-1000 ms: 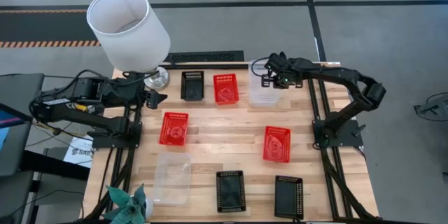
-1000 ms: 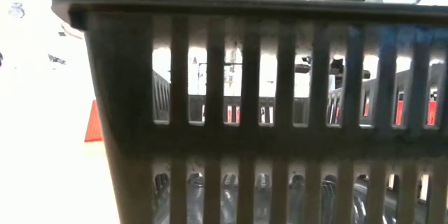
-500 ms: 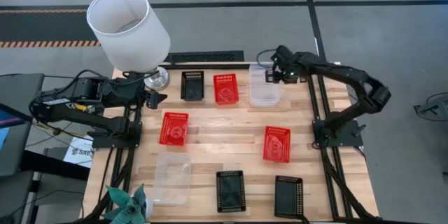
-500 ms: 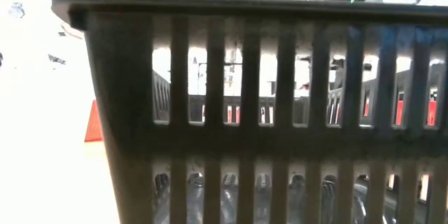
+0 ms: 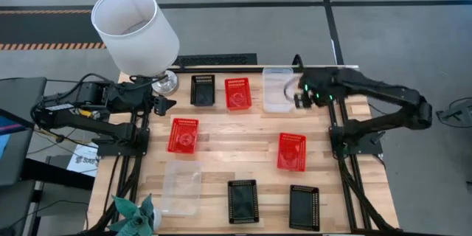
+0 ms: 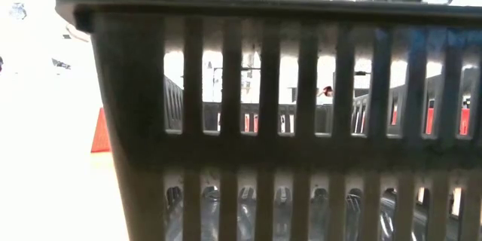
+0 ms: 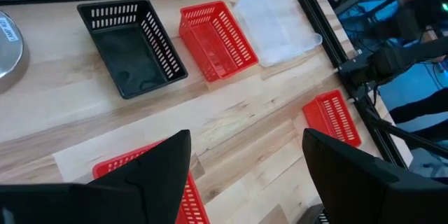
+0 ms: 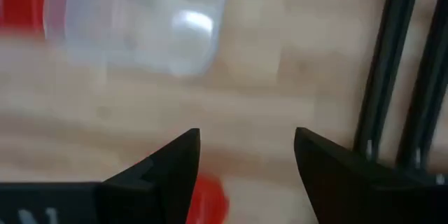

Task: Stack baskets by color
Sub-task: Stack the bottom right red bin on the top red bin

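Next, I close my right gripper on the base-side long rim (image 5: 304,153) of the red basket in the middle of the table that is nearer my right arm.
Along the far row stand a black basket (image 5: 203,90), a red basket (image 5: 238,94) and a clear basket (image 5: 278,88), each on its bottom. Two more red baskets (image 5: 183,135) (image 5: 291,151) sit mid-table. A clear basket (image 5: 181,188) and two black baskets (image 5: 243,201) (image 5: 304,206) line the near edge. My right gripper (image 5: 301,97) hovers open just right of the far clear basket (image 8: 140,21), holding nothing. My left gripper (image 5: 161,105) waits open at the table's left, above the left red basket (image 7: 140,175). One black basket (image 6: 263,120) fills the low view.
A white lampshade (image 5: 135,29) on a metal base stands at the far left corner. A black strip (image 5: 214,60) lies along the far edge. A teal object (image 5: 136,214) sits at the near left corner. Bare wood (image 5: 236,144) shows between the two mid-table red baskets.
My right gripper has come away from the far clear basket, rising and moving toward the table's right and near edges. The clear basket stays where it stood in the far row.
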